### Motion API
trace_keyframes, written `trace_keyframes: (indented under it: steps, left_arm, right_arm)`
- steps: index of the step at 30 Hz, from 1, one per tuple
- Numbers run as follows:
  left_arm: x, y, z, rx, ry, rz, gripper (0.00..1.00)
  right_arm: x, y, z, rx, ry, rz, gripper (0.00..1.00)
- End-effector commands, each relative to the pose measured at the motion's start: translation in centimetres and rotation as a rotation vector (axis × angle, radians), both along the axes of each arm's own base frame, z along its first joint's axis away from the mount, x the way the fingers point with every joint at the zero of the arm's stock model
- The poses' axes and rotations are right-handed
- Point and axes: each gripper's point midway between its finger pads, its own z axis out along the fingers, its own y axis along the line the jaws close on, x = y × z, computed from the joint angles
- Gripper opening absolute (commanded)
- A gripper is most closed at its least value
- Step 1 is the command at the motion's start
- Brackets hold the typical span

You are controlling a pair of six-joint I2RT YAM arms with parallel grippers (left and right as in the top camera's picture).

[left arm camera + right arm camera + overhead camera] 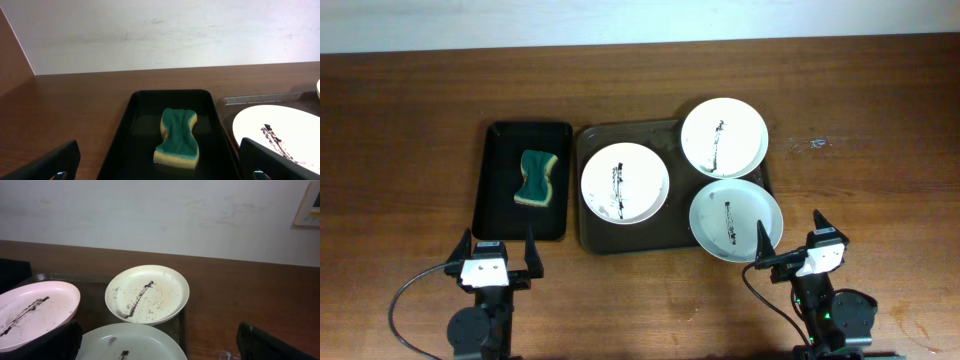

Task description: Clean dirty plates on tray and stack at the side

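Next, I move my right gripper to the white plate nearest the black tray and close it on the plate's rim (667,177) (79,299) facing the other plates.
Three white plates with dark streaks lie on the brown tray (590,215): a left plate (625,183), a far right plate (724,137) and a near right plate (735,220). A green and yellow sponge (537,179) lies in the small black tray (500,222). My left gripper (500,262) is open and empty, in front of the black tray; the sponge (178,136) lies ahead between its fingers. My right gripper (790,245) is open and empty, at the near right plate's front edge (132,345). The far plate (147,294) and left plate (35,310) show beyond.
The black tray (125,125) sits left of the brown tray (260,99), nearly touching. Bare wooden table lies to the left, right and front of the trays. A pale wall runs behind the table's far edge.
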Motion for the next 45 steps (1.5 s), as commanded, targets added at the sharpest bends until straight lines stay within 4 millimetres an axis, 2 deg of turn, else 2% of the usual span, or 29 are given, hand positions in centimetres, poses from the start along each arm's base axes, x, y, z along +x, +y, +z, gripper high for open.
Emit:
trace_keyframes:
  steps: [1, 36, 39, 41, 45]
  left_arm:
    - [0.0, 0.3, -0.2, 0.016, 0.000, 0.011, 0.99]
    - [0.0, 0.3, -0.1, 0.016, -0.001, 0.011, 0.99]
    - [0.1, -1.6, 1.0, 0.013, -0.047, -0.099, 0.99]
    - [0.0, -1.7, 2.2, -0.036, -0.085, -0.099, 0.99]
    - [0.5, -1.7, 4.4, -0.146, -0.052, -0.092, 0.99]
  right_arm:
    - [0.0, 0.1, -0.3, 0.001, 0.006, 0.004, 0.99]
    - [0.0, 0.1, -0.3, 0.001, 0.006, 0.005, 0.99]
    - [-0.1, 0.4, -0.2, 0.002, 0.003, 0.022, 0.99]
    - [-0.4, 1.9, 1.2, 0.005, -0.037, 0.106, 0.99]
    - [-1.1, 2.2, 4.6, 0.004, -0.069, 0.124, 0.99]
